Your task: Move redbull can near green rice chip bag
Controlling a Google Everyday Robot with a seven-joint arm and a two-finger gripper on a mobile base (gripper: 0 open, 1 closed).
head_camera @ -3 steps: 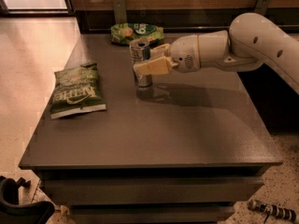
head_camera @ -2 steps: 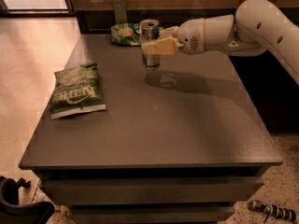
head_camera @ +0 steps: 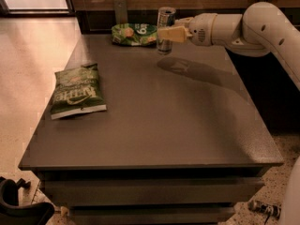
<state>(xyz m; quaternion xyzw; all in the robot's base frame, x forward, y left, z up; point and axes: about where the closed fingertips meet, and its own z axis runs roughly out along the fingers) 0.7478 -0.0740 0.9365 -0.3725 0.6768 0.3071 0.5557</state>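
Next, my gripper stands the redbull can near the table's back edge, beside the green rice chip bag's arm-side end [head_camera: 173,50]. The redbull can now hangs slightly above the table.
The redbull can [head_camera: 165,18] is a slim silver-and-blue can with a silver top, held upright near the back of the table. My gripper [head_camera: 168,33] is shut on the redbull can, its tan fingers [head_camera: 174,33] wrapped across the can's middle, the white arm reaching in from the right. The can's base hangs slightly above the table top. The green rice chip bag [head_camera: 134,34] lies at the back edge, just left of the can, light green with pale chip pictures and a white round mark.
A darker green flat bag [head_camera: 77,91] with large white lettering lies on the left side of the dark grey table [head_camera: 164,125]. A dark wall and a grey plate [head_camera: 120,11] stand behind the table's back edge.
My gripper has carried the redbull can from the table's middle toward the back, up to the green rice chip bag. The bags have not moved.
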